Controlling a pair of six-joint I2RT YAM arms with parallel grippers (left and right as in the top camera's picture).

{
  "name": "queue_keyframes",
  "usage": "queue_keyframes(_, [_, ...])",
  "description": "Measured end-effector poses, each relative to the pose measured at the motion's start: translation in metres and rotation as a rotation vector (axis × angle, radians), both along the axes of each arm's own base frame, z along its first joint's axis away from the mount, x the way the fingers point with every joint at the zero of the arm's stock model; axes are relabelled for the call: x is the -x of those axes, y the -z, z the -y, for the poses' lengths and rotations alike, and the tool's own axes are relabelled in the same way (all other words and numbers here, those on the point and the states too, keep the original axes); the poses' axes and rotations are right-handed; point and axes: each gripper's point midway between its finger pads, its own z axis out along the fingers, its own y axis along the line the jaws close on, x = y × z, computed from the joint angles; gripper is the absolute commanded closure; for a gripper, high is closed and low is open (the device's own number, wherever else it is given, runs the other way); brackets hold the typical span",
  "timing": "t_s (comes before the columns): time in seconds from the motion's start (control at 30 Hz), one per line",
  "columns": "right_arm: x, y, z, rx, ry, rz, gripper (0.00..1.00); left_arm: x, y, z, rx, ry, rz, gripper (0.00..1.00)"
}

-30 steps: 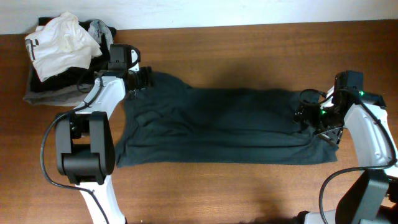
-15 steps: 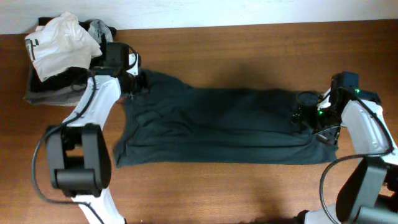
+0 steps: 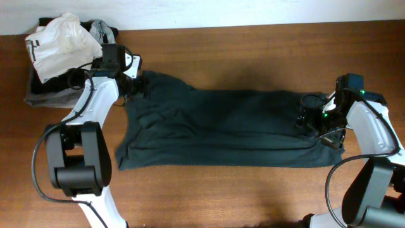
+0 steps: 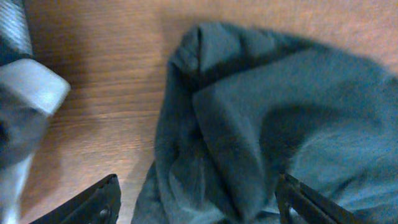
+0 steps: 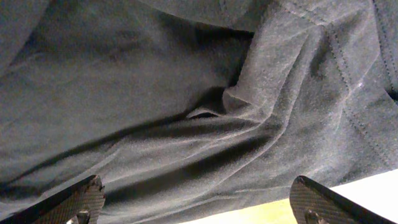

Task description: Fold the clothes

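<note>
The robot's right gripper sits short of the garment's far edge, so both grippers should take the garment's far corners (image 3: 155,78) before folding that edge toward the garment's near edge.
A dark teal garment (image 3: 221,130) lies spread lengthwise across the wooden table, wrinkled. My left gripper (image 3: 136,84) is open over its upper left corner; in the left wrist view the bunched corner (image 4: 249,112) lies between and ahead of the spread fingers (image 4: 198,208). My right gripper (image 3: 310,120) is open over the garment's right end; the right wrist view shows creased fabric (image 5: 205,118) filling the frame between the wide fingers (image 5: 199,205).
A dark bin (image 3: 38,95) at the back left holds a heap of white and grey clothes (image 3: 60,44). A grey and white piece of that heap shows at the left of the left wrist view (image 4: 25,93). Bare wood table (image 3: 253,50) surrounds the garment.
My left arm has drawn back a little to the left and up, off the garment's corner. My right gripper has come down slightly over the right end. The garment barely moved.
</note>
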Motion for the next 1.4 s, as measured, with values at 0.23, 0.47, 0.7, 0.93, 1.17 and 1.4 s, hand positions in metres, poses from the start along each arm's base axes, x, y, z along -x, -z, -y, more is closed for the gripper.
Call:
queue_keyframes(0.23, [0.000,0.000,0.000,0.000,0.000,0.000,0.01,0.004,0.021,0.018,0.048,0.148,-0.029,0.49])
queue_keyframes(0.47, [-0.003,0.000,0.001,0.003,0.000,0.010,0.01,0.021,0.027,0.022,0.072,0.164,-0.102,0.99])
queue_keyframes(0.7, [-0.021,-0.002,0.003,0.007,-0.002,0.087,0.01,0.022,-0.027,0.024,0.119,0.075,-0.052,0.99])
queue_keyframes(0.93, [-0.054,-0.010,0.012,0.018,0.058,0.223,0.01,0.026,-0.071,0.044,0.269,0.053,-0.010,0.99])
queue_keyframes(1.17, [-0.075,-0.007,0.053,0.047,0.204,0.305,0.01,0.030,-0.077,0.059,0.369,0.064,-0.029,0.93])
queue_keyframes(1.4, [-0.127,0.003,0.078,0.068,0.217,0.488,0.01,0.035,-0.075,0.060,0.375,0.063,-0.050,0.93])
